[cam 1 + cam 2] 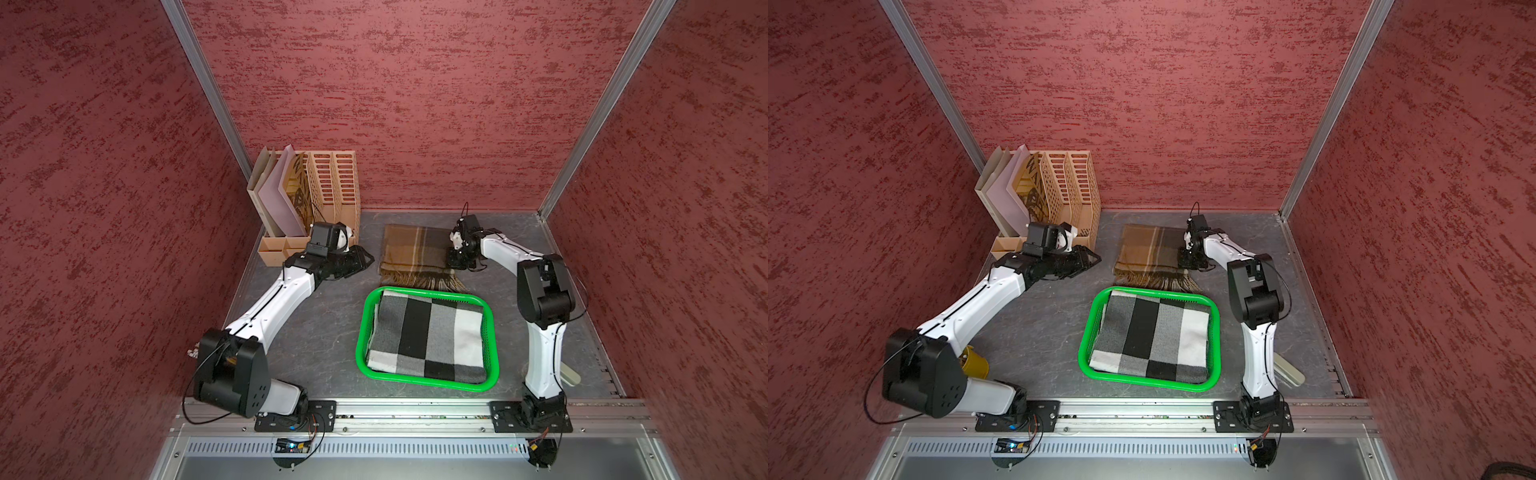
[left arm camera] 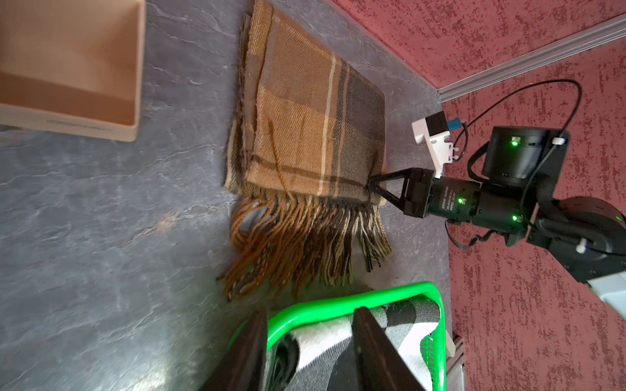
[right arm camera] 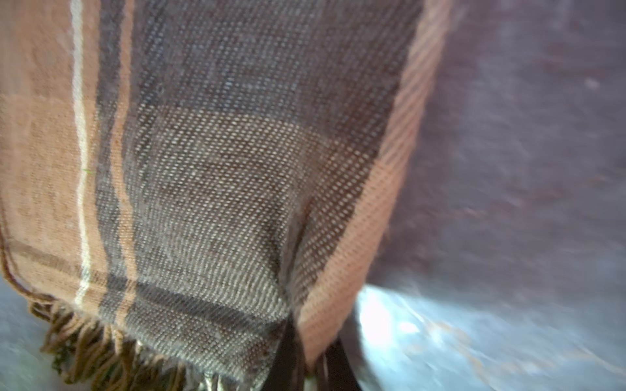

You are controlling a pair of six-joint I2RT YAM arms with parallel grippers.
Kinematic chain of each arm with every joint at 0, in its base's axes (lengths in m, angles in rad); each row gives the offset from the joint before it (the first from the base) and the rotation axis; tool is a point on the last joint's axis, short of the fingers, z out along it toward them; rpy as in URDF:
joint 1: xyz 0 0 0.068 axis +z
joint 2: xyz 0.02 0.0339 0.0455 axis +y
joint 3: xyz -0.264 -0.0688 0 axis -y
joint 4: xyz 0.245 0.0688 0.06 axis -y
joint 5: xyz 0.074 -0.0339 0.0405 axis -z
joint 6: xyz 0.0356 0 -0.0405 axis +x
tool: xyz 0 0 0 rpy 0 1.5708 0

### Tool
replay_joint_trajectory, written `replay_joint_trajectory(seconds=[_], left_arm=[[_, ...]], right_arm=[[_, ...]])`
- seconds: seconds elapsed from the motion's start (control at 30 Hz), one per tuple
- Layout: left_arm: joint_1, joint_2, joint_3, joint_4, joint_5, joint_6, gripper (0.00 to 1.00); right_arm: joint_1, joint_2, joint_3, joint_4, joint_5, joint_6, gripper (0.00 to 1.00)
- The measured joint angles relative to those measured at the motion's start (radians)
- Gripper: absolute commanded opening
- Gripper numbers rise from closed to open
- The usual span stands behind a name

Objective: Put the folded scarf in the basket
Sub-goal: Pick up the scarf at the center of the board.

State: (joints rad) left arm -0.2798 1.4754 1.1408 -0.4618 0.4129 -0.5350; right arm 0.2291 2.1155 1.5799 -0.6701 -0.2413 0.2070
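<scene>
I am holding the brown scarf by the woven edge at its front corner with my right gripper, so I need to grab the scarf's side edge farther back (image 2: 381,143) before both grippers lift.
A folded brown plaid scarf (image 1: 411,253) (image 1: 1150,253) with a fringe lies flat on the grey table at the back. My right gripper (image 1: 451,259) (image 1: 1183,262) (image 2: 371,186) (image 3: 310,335) is shut on its right front corner, just above the fringe, and the cloth puckers there. In front of it stands the green basket (image 1: 428,292) (image 1: 1158,292) (image 2: 355,299), which holds a folded grey, black and white checked scarf (image 1: 428,336) (image 2: 325,338). My left gripper (image 1: 363,259) (image 1: 1094,259) (image 2: 311,311) hangs open and empty left of the brown scarf.
A tan slotted file organiser (image 1: 328,187) with folders stands at the back left, close behind my left wrist. A yellow object (image 1: 973,361) shows beside the left arm's base. A beige object (image 1: 571,376) lies by the right arm's base. Red walls enclose three sides.
</scene>
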Motion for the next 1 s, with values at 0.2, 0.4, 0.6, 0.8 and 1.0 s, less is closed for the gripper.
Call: replay_joint_trajectory(seconds=[0.2, 0.4, 0.6, 0.8, 1.0], left_arm=[[-0.066, 0.212, 0.15, 0.029, -0.059, 0.032, 0.57], [-0.096, 0.423, 0.314, 0.057, -0.085, 0.059, 0.62], [-0.094, 0.645, 0.491, 0.056, -0.072, 0.063, 0.61], [-0.094, 0.798, 0.581, 0.041, -0.054, 0.065, 0.6], [-0.096, 0.837, 0.629, 0.042, -0.023, 0.061, 0.55]], right_arm=[[-0.045, -0.034, -0.043, -0.019, -0.006, -0.067, 0.0], [-0.074, -0.039, -0.056, -0.022, -0.006, -0.097, 0.0], [-0.089, -0.039, -0.061, -0.021, -0.024, -0.099, 0.12], [-0.09, -0.073, -0.086, -0.011, -0.033, -0.065, 0.59], [-0.114, -0.096, -0.046, -0.005, -0.063, -0.023, 0.67]])
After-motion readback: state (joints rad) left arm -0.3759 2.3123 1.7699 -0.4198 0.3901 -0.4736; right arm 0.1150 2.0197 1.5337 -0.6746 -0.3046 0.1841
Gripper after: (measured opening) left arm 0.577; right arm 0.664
